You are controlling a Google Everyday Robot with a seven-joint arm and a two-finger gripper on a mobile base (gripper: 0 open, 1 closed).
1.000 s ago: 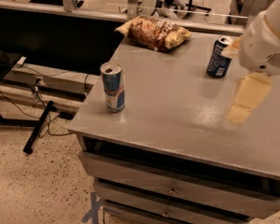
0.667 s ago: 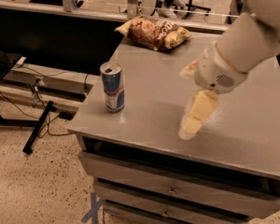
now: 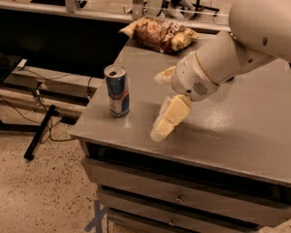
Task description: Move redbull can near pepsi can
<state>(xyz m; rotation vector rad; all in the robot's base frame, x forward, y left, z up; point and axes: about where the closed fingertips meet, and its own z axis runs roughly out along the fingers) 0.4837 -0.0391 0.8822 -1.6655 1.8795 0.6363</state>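
The robot's gripper should move to the middle of the redbull can's body (image 3: 117,91) next and close there, leaving the top of the can clear.
The redbull can (image 3: 117,90), slim with blue and silver panels, stands upright near the left front corner of the grey table (image 3: 242,130). My gripper (image 3: 159,104) hangs low over the table just right of the can, apart from it. Its cream fingers (image 3: 169,116) are spread open and hold nothing. The pepsi can is hidden behind my arm (image 3: 233,52), which reaches in from the upper right.
A crumpled chip bag (image 3: 160,33) lies at the table's far edge. Drawers (image 3: 184,198) sit under the tabletop. To the left, past the table's edge, are the speckled floor (image 3: 29,188), cables and a black stand.
My arm has swung left and toward the front across the table, bringing the gripper from the pepsi can's side to just right of the redbull can. The arm now covers the pepsi can.
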